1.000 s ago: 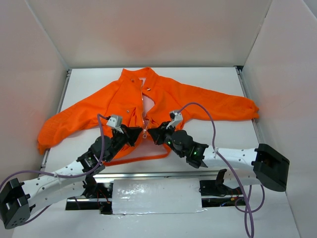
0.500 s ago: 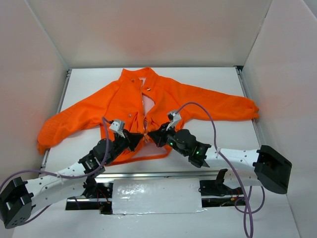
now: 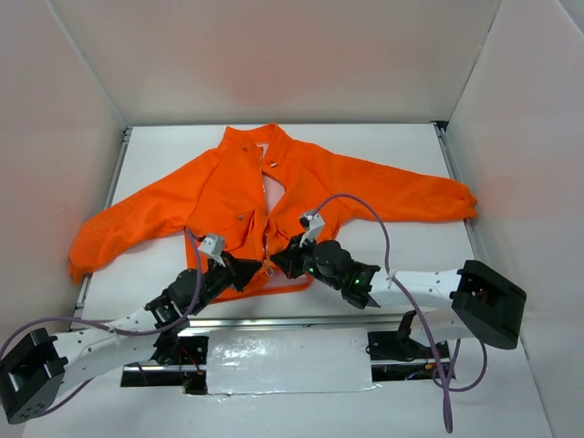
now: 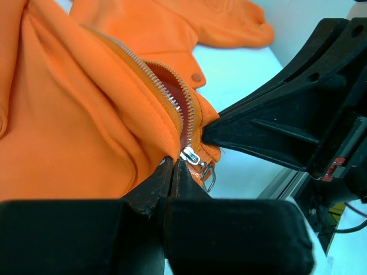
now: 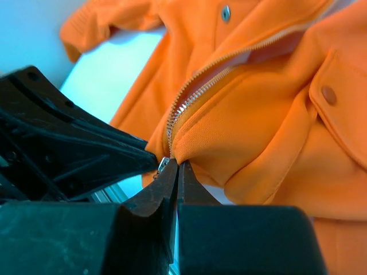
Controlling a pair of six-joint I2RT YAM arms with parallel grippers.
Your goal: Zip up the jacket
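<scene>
My right gripper is pinching the fabric next to the slider while the pull tab hangs loose. It should open and take the pull tab [image 4: 210, 176] lower down.
The orange jacket [image 3: 228, 192] lies spread on the white table, collar at the far side, with its front zipper [image 3: 265, 228] undone and gaping from the slider near the hem up. My left gripper [image 3: 258, 267] and right gripper [image 3: 276, 263] meet tip to tip at the bottom hem. In the left wrist view my left gripper [image 4: 174, 161] is shut on the hem fabric [image 4: 69, 126] just left of the silver slider [image 4: 190, 154]. In the right wrist view my right gripper [image 5: 179, 165] is shut on the hem corner [image 5: 275, 114] right of the slider [image 5: 164, 165].
White walls enclose the table on three sides. A metal rail [image 3: 274, 319] runs along the near edge just below the hem. Purple cables [image 3: 365, 205] loop over the right arm and jacket. The right sleeve [image 3: 429, 196] reaches toward the right wall.
Both grippers have moved toward the near edge, pulling the jacket's bottom hem with them. Both jaws stayed shut.
</scene>
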